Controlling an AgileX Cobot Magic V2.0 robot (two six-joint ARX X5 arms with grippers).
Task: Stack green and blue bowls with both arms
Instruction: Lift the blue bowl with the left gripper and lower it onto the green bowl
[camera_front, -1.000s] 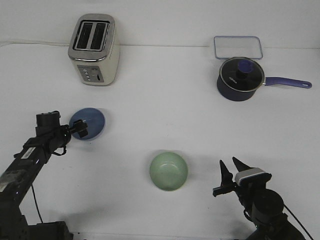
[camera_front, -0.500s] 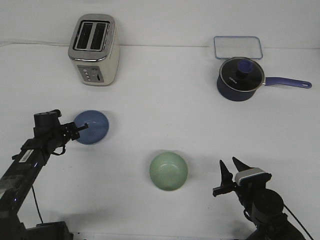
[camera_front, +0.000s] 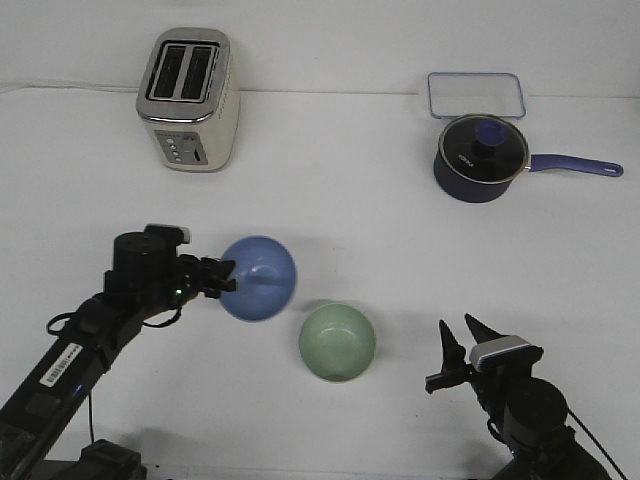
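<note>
The robot's left gripper will release the blue bowl inside the green bowl (camera_front: 338, 342) near the front centre of the table.
The blue bowl (camera_front: 259, 278) hangs above the table, with its open inside toward the camera, and my left gripper (camera_front: 222, 277) is shut on its left rim. It is just up and left of the green bowl (camera_front: 338, 342), which rests upright on the table near the front centre. My right gripper (camera_front: 458, 351) stands open at the front right, to the right of the green bowl, with nothing between its fingers.
A cream toaster (camera_front: 187, 98) stands at the back left. A dark navy saucepan (camera_front: 481, 157) with a purple handle sits at the back right, with a clear lidded container (camera_front: 476, 95) behind it.
My left gripper lifted the blue bowl off the table and carried it right and forward toward the green bowl. The right arm has not moved.
</note>
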